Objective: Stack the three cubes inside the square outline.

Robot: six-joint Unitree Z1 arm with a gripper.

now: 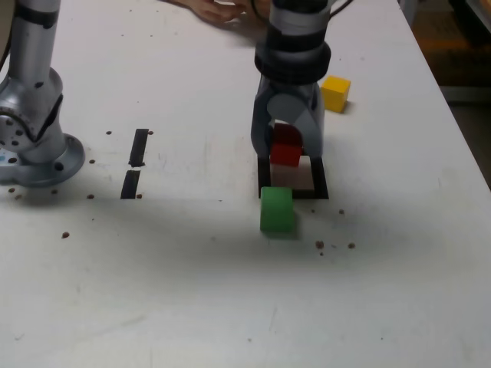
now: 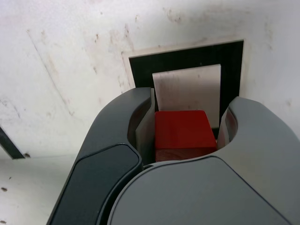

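Observation:
My gripper needs to release the red cube, now hanging just above the table, on the white centre of the square outline [image 1: 293,172] [image 2: 189,107], just behind the green cube.
My gripper [image 1: 288,156] points down over the square outline [image 1: 320,181], shut on the red cube [image 1: 285,153], which hangs at the outline's far side just above the table. In the wrist view the red cube [image 2: 183,130] sits between the dark jaws of the gripper [image 2: 185,136], with the black outline [image 2: 187,56] and its white centre beyond it. The green cube [image 1: 276,208] stands on the table touching the outline's near corner on the exterior view's left. The yellow cube [image 1: 335,93] lies behind the gripper, toward the exterior view's right.
The arm's grey base [image 1: 32,130] stands at the exterior view's left. Two short black tape strips [image 1: 136,162] lie between the base and the outline. A person's hand [image 1: 215,9] rests at the table's far edge. The table's edge [image 1: 460,130] runs along the right.

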